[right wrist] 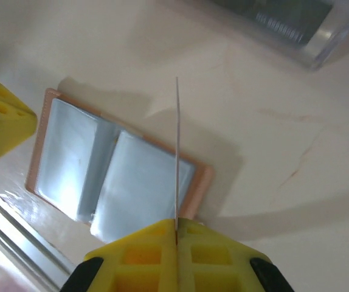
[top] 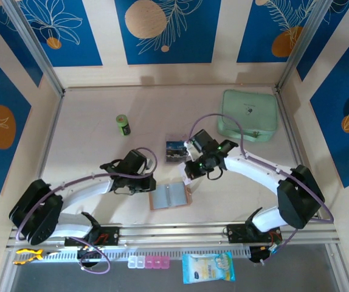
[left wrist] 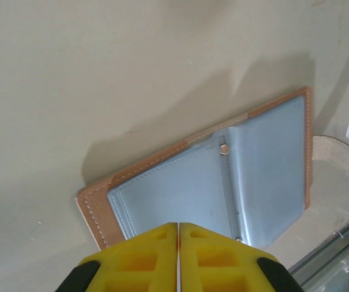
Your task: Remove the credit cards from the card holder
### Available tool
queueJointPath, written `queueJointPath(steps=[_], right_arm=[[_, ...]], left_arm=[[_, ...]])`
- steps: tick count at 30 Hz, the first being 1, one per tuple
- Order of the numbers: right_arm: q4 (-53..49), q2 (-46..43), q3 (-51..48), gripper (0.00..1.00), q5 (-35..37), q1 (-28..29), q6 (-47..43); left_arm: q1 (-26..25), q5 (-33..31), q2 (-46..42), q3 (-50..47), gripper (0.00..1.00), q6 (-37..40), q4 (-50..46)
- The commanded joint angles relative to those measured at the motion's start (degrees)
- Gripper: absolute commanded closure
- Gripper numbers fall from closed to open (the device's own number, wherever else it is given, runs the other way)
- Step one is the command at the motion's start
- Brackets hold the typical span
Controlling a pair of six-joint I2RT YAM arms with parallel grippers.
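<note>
I need to use my right gripper to set the credit card down and let go of it in the clear tray's far slot (top: 176, 137), behind the blue card.
The tan card holder (top: 170, 196) lies open on the table, its grey-blue pockets (left wrist: 180, 188) facing up and its snap strap (left wrist: 345, 155) off to one side. My left gripper (left wrist: 179, 225) is shut with nothing between its yellow fingers, its tips over the holder's left page. It stands at the holder's left edge (top: 152, 182). My right gripper (right wrist: 176, 222) is shut on a thin credit card (right wrist: 176, 152) seen edge-on, above the holder's (right wrist: 132, 182) right page. From above, that gripper (top: 190, 172) hangs just over the holder's far right corner.
A clear tray (top: 174, 150) with printed cards stands just beyond the holder, also near the right gripper (right wrist: 296, 24). A mint-green case (top: 247, 115) sits at the back right, a small green canister (top: 123, 125) at the back left. Rails run along the near edge (top: 174, 234).
</note>
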Motion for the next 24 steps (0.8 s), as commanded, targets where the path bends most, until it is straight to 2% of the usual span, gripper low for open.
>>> queueJointPath(steps=[1,6,9,16,24], right_arm=[[-2.6,0.3,3.0,0.98,-4.8,-3.0,-19.1],[-8.8,4.3,10.1,0.99,-5.7,-7.3,-36.5],[-13.9,8.4,15.5,1.0,-0.7,-7.7,-44.6],[-20.8,17.3,28.2,1.0,0.6,-10.4,-56.1],[-24.9,25.6,41.3,1.0,0.1,-11.6,-61.1]], left_arm=[[0.3,-1.6,-2.1,-0.9,0.91,1.1,-2.1],[0.5,-2.2,-3.8,-1.4,0.92,1.2,-3.6],[0.5,-2.8,-4.8,-2.6,0.92,1.1,-3.3],[0.8,-3.9,-5.3,-3.3,0.91,1.3,-4.2],[0.9,-5.8,-6.9,-4.4,0.92,1.1,-4.4]])
